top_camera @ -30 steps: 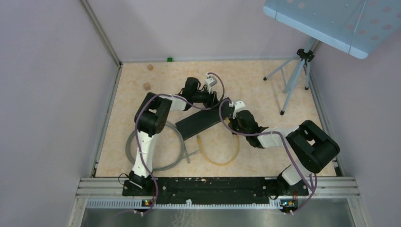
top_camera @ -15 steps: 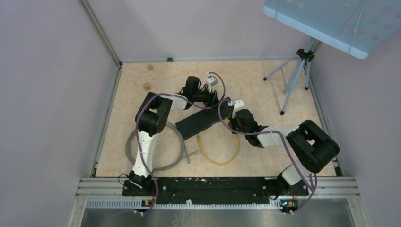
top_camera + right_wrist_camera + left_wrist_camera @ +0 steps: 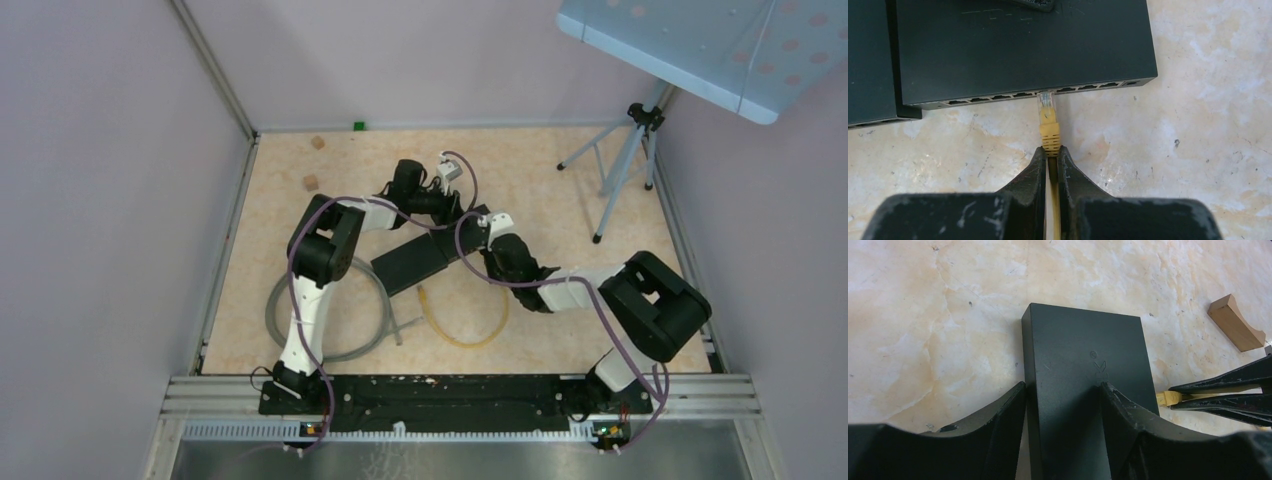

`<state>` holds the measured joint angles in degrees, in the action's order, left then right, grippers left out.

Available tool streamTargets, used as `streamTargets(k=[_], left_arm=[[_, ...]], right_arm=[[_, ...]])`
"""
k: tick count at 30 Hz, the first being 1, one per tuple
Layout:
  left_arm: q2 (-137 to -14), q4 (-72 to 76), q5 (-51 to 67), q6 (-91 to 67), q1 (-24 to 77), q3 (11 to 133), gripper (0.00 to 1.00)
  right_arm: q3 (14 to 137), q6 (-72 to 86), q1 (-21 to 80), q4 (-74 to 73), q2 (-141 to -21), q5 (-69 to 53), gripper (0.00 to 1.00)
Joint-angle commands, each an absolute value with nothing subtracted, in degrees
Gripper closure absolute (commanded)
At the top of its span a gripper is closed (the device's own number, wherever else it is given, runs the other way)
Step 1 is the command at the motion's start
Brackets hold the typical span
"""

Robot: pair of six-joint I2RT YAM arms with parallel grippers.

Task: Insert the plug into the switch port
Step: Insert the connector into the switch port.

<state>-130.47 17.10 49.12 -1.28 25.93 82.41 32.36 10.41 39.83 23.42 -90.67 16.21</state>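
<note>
I will let go of the yellow plug, its tip now at a port's mouth, with my right gripper in the port near the middle of the black switch's front row (image 3: 489,256) (image 3: 1046,95).
The black switch (image 3: 428,253) lies slantwise mid-table. My left gripper (image 3: 1063,386) rests on its far end, fingers apart: one against the thin side edge, the other on the top face (image 3: 1083,350). In the top view that left gripper (image 3: 462,212) lies low at the switch's upper right end. My right gripper (image 3: 1050,149) is shut on the yellow plug (image 3: 1049,125) just behind its boot. The plug's clear tip meets the mouth of one port in the switch's front row (image 3: 1013,95). How deep it sits I cannot tell. The left wrist view also catches the plug (image 3: 1165,398).
The yellow cable (image 3: 470,338) loops on the table in front of the switch. A grey cable coil (image 3: 330,322) lies left of it. Wooden blocks (image 3: 311,183) sit at the far left and another (image 3: 1235,322) is under my right arm. A tripod (image 3: 622,165) stands far right. A second black box (image 3: 868,60) adjoins the switch.
My right gripper has barely moved, shifting just slightly left with the plug. The switch's far end and the left gripper have shifted slightly away. The yellow loop followed.
</note>
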Motion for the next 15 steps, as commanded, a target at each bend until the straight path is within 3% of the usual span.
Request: streamTargets(k=[1,15], left_arm=[[-132.34,8.17,50.78,-1.03,27.27,80.61,0.4],[-133.21,7.11,50.27,-1.93,27.25,81.17,0.44]], right_arm=[[35.65,9.24,40.0,31.31,-91.78,23.08,1.0],[36.98,9.58,41.38,34.58,-91.44,21.59,1.0]])
